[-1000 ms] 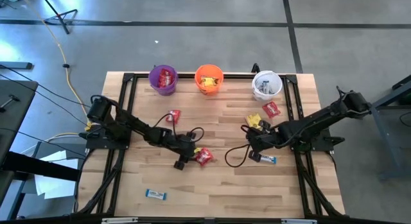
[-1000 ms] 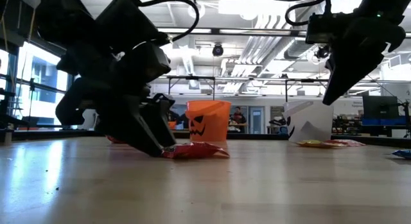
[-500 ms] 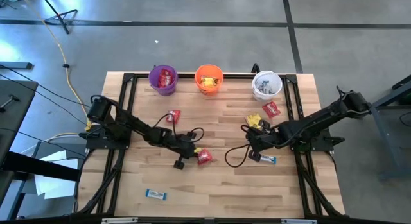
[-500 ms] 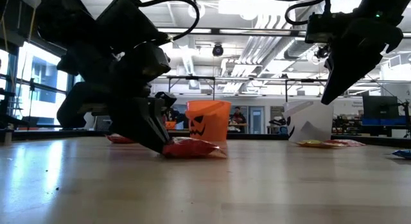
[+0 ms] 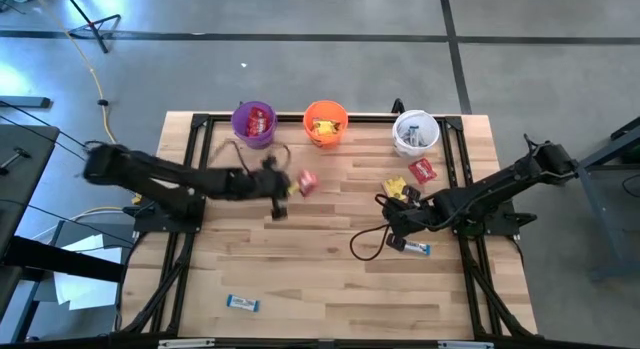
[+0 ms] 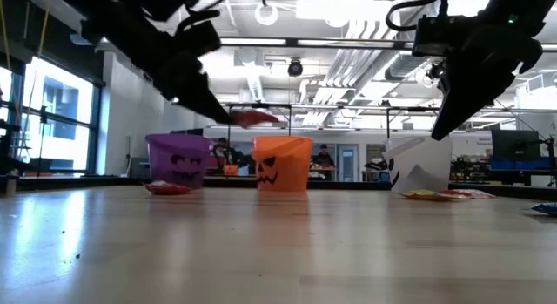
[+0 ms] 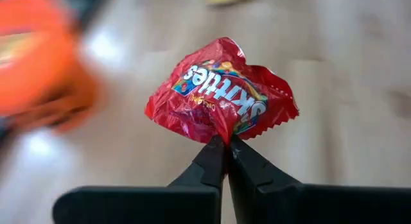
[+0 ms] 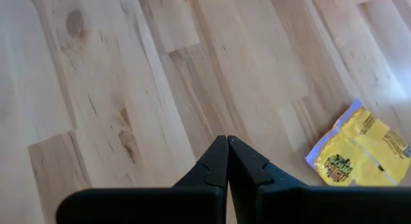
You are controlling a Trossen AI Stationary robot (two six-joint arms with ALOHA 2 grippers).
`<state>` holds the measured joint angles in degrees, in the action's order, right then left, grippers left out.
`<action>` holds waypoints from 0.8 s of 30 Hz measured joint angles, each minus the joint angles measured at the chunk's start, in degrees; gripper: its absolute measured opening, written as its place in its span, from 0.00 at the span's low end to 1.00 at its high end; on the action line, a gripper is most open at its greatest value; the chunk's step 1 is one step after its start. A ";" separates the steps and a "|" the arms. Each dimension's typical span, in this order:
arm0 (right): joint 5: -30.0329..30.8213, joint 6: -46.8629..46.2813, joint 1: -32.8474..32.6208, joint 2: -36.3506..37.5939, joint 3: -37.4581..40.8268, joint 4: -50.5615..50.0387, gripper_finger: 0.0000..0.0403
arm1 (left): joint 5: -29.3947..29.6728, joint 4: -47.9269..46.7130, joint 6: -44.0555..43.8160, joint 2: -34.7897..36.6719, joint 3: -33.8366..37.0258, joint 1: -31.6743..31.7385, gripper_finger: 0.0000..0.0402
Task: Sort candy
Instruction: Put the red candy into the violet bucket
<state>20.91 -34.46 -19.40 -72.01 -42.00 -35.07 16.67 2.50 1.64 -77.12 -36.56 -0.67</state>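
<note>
The red packet will drop from my left gripper inside the purple bucket (image 5: pixel 258 122), onto the red candy there. The packet is now raised in front of the buckets.
My left gripper (image 5: pixel 286 183) is shut on a red candy packet (image 7: pixel 221 99), raised above the table, in front of the purple bucket (image 5: pixel 254 124) and the orange bucket (image 5: pixel 325 124). In the low view the packet (image 6: pixel 253 119) hangs at the height of the bucket rims. My right gripper (image 5: pixel 390 229) is shut and holds nothing, above bare wood at the right. Near it lie a yellow packet (image 8: pixel 359 153), a red packet (image 5: pixel 423 170) and a blue-and-white bar (image 5: pixel 415 247). Another bar (image 5: pixel 243 304) lies near the front edge. The white bucket (image 5: pixel 415 132) stands at the far right. My left gripper pinches a crumpled edge of the red packet (image 7: pixel 221 133) between its two fingertips. The fingers come from the table's left, slanting down. The packet sticks out beyond the fingertips, lifted clear of the table.
The three buckets stand in a row along the far edge, each with candy inside. A red packet (image 6: pixel 170 188) lies on the table in front of the purple bucket. A black cable (image 5: pixel 365 244) loops in the air beside my right arm. Bare wood shows in the table's middle and near part.
My left gripper has taken hold of the red packet that lay at the table's middle. It has lifted the packet clear and swung fast up and toward the far edge, toward the purple and orange buckets.
</note>
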 joint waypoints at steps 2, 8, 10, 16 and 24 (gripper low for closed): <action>0.40 0.16 0.02 0.00 0.00 0.00 0.00 | 3.83 -5.30 -0.79 5.49 -0.03 3.45 0.00; 0.59 0.82 0.32 0.00 0.00 0.16 0.00 | 10.78 -23.43 -1.45 16.27 -4.80 17.70 0.00; 0.59 1.13 0.69 0.00 0.00 0.64 0.00 | 10.78 -26.34 -0.92 16.98 -6.72 23.25 0.00; 0.57 3.19 1.61 -0.02 -0.02 2.25 0.00 | 8.56 -34.20 0.47 12.26 -11.32 38.11 0.00; 0.50 4.52 1.79 -0.02 -0.02 2.95 0.00 | 4.46 -34.21 2.85 0.30 -15.23 47.15 0.00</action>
<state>21.40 -29.93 -17.61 -72.03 -42.02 -32.12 21.12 -31.71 4.49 -76.82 -51.78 46.48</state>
